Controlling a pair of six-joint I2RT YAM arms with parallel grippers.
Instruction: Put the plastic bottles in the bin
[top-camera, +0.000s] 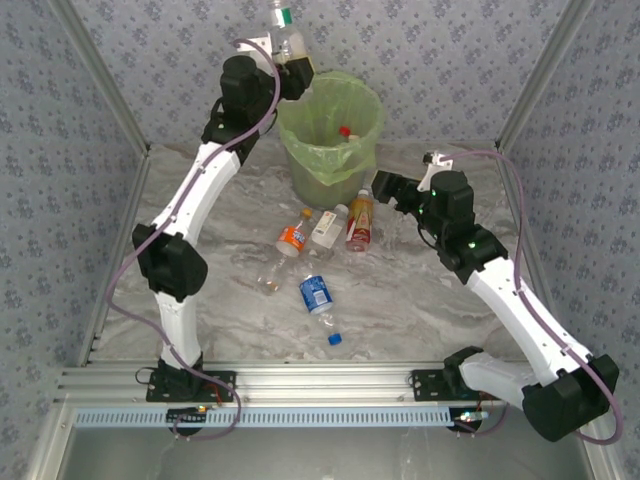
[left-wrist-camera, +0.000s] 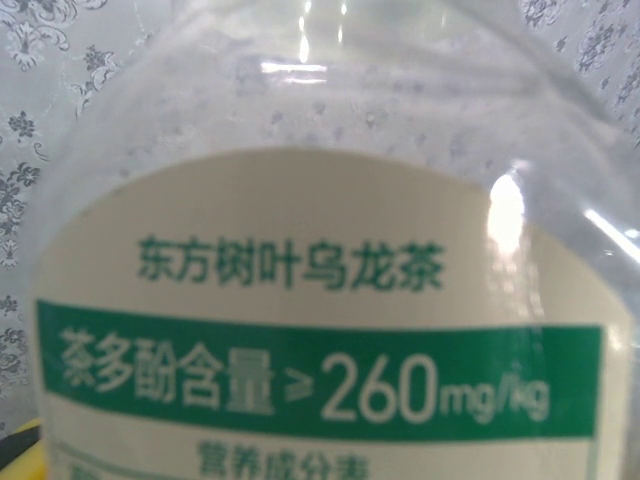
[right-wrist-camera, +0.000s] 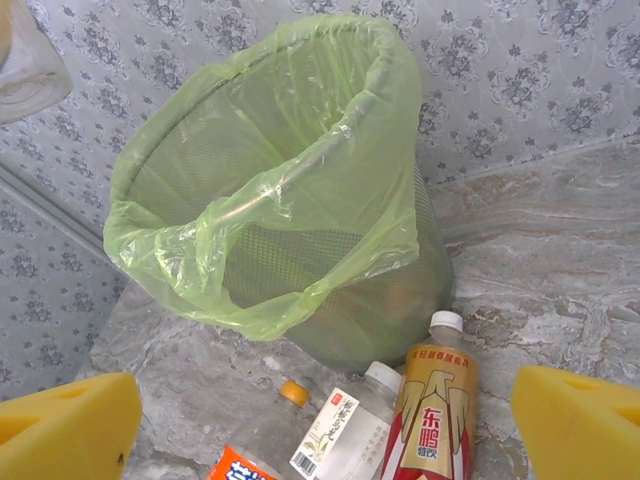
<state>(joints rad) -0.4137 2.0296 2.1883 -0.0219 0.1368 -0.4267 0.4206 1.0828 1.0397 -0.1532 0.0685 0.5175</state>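
Note:
My left gripper should drop the clear plastic bottle inside the bin's light-green bag (top-camera: 338, 135), next to the red-capped bottle.
My left gripper (top-camera: 289, 72) is raised beside the bin's far left rim, shut on a clear plastic bottle (top-camera: 283, 35) with a green band on its label. Its white and green label (left-wrist-camera: 320, 360) sits close to the left wrist camera. The bin (top-camera: 330, 135) has a light-green bag and holds a red-capped bottle (top-camera: 347, 133). On the table in front lie an orange-label bottle (top-camera: 293, 238), a white-label bottle (top-camera: 326, 226), a gold and red bottle (top-camera: 360, 220) and a blue-label bottle (top-camera: 317, 293). My right gripper (top-camera: 386, 190) hangs open just right of the gold and red bottle (right-wrist-camera: 430, 420), its yellow fingers (right-wrist-camera: 60, 430) holding nothing.
The blue-label bottle's blue cap (top-camera: 335, 339) lies near the front of the marble table (top-camera: 430, 300). Patterned walls and metal frame posts (top-camera: 530, 90) close in the back and sides. The bin (right-wrist-camera: 270, 200) leans large in the right wrist view.

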